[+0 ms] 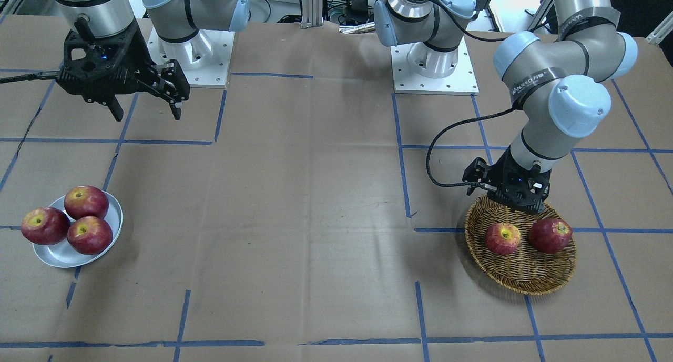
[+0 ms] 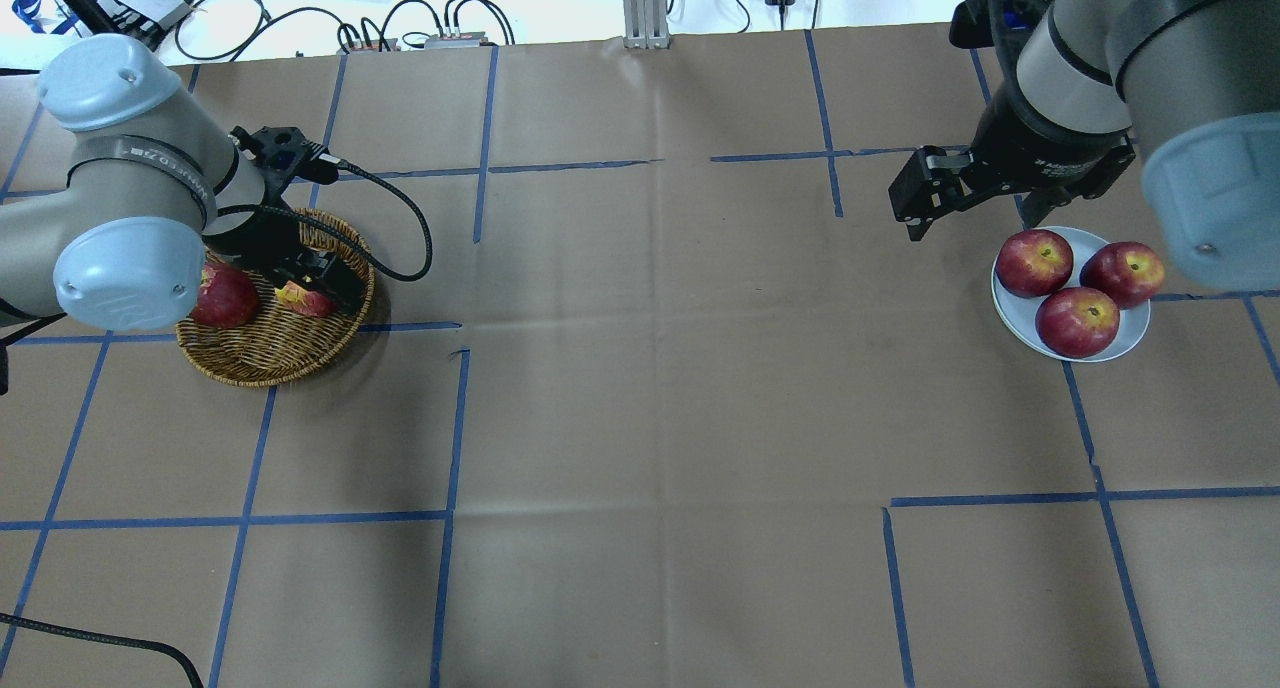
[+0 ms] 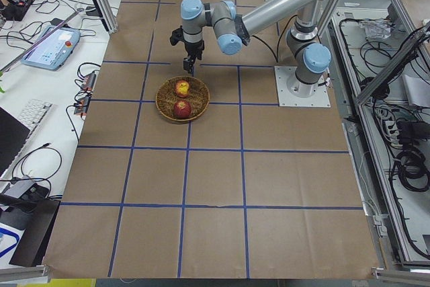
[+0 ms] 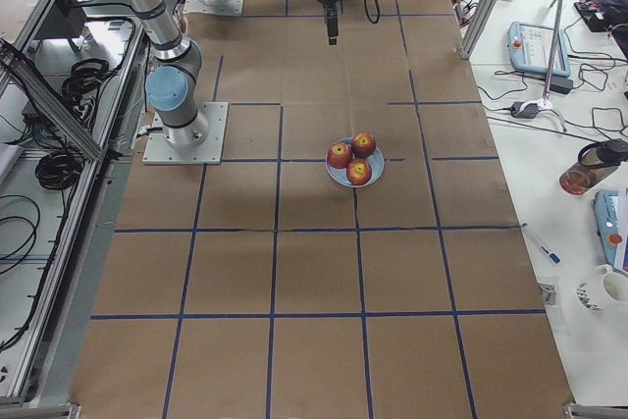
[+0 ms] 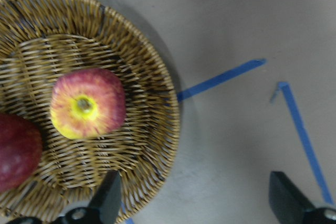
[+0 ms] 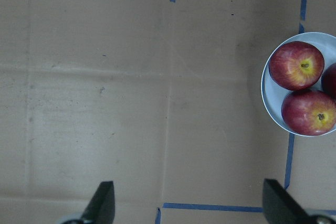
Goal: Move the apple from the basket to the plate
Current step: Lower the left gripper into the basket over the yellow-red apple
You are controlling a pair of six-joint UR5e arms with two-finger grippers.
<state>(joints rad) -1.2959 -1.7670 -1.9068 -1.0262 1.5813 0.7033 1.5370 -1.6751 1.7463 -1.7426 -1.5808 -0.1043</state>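
The pinkish-red apple (image 1: 502, 238) (image 5: 88, 103) with the wide yellow patch is beside the darker red apple in the wicker basket. Next, my left gripper closes on its sides.
The pinkish-red apple (image 1: 502, 238) with a wide yellow patch lies in the wicker basket (image 1: 520, 278), beside a darker red apple (image 1: 550, 235). My left gripper (image 1: 518, 203) hovers open and empty over the basket's rim on the robot's side. In the left wrist view the apple (image 5: 86, 109) lies ahead and to the left of the open gripper (image 5: 194, 198), which spans the basket's rim (image 5: 157, 77) and bare table. The pale plate (image 1: 58, 254) holds three dark red apples. My right gripper (image 1: 147, 113) is open and empty, raised over the table near the plate (image 6: 270, 93).
The table is covered in brown paper with blue tape lines. The two arm bases (image 1: 434, 67) stand at the table's robot side. Desks with keyboards, a teach pendant and cables lie along the table's long side across from the arm bases in the side views.
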